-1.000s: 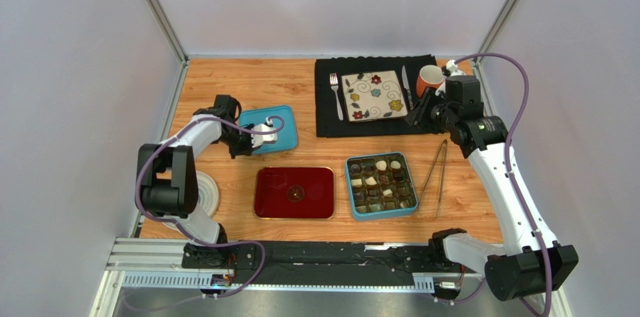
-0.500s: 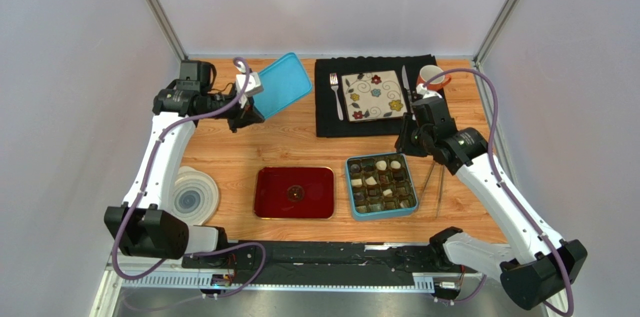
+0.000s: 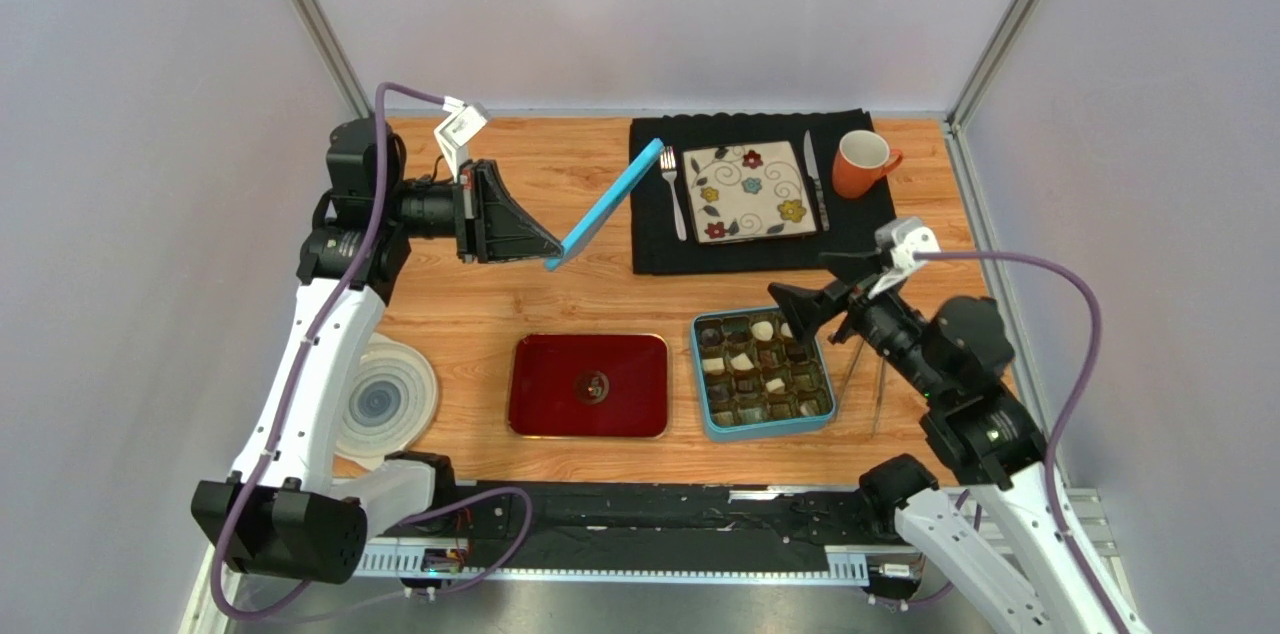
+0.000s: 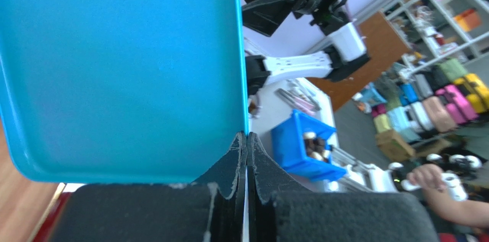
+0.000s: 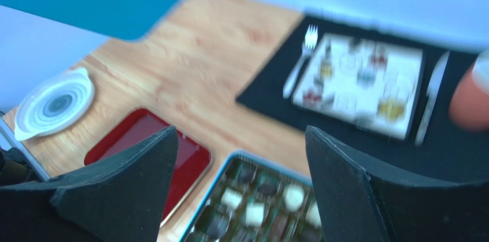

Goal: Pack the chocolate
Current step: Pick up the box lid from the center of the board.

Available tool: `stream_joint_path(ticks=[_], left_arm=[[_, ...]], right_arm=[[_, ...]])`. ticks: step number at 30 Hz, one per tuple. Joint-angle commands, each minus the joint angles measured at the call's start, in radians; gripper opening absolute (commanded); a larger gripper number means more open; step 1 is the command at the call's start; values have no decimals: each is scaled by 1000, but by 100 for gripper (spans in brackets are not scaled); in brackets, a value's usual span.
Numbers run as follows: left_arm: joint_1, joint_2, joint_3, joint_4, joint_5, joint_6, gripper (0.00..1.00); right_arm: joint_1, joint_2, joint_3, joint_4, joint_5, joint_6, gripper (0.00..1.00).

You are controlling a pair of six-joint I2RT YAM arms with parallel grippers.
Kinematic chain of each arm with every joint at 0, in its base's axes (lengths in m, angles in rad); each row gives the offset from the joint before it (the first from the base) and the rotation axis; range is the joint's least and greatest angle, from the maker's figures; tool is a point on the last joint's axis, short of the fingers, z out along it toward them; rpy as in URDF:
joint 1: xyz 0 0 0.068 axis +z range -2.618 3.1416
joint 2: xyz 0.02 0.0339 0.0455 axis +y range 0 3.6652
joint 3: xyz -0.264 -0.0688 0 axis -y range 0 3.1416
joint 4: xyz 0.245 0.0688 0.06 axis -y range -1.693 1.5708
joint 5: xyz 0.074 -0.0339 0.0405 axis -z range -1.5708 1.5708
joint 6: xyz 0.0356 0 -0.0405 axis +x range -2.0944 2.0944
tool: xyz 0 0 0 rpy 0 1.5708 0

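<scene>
My right gripper needs to grip the blue lid at its free edge (image 3: 655, 150), opposite the edge that my left gripper holds.
The chocolate (image 3: 762, 369), dark and white pieces, fills the compartments of an open blue box (image 3: 700, 391) at the table's front right. The right wrist view shows the chocolate (image 5: 255, 207) blurred inside the box (image 5: 232, 162). My right gripper (image 3: 793, 300) hovers over the box's far edge, open and holding nothing, and my right gripper (image 5: 241, 139) looks down on the box. My left gripper (image 3: 547, 250) is shut on the rim of the box's blue lid (image 3: 609, 204), which hangs tilted on edge in the air. Seen from the left wrist, the lid (image 4: 120, 70) fills the left half of the view, up and left of my left gripper (image 4: 247, 138).
A red tray (image 3: 589, 384) lies left of the box, a white round dish (image 3: 385, 394) at the near left. Tongs (image 3: 869, 346) lie right of the box. At the back, a black mat (image 3: 657, 237) carries a flowered plate (image 3: 748, 190), a fork (image 3: 672, 193), a knife (image 3: 812, 172) and an orange mug (image 3: 861, 162).
My left gripper lifted the blue lid off the table and tilted it up on edge. My right gripper came from beside the mug toward the box and opened.
</scene>
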Motion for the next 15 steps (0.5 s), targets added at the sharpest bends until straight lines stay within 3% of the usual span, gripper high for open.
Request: stream_joint_path(ticks=[1,8,15], left_arm=[[-27,3,69,87,342,-235,0],[-248,-19,53,131,341,-375,0],[-293,-26,27,170,344,-467,0]], right_arm=[[-1,-5,43,206,-173,-192,87],[-27,204,229,184,-501,-246,90],[-214,335,379,186,-896,-246,85]])
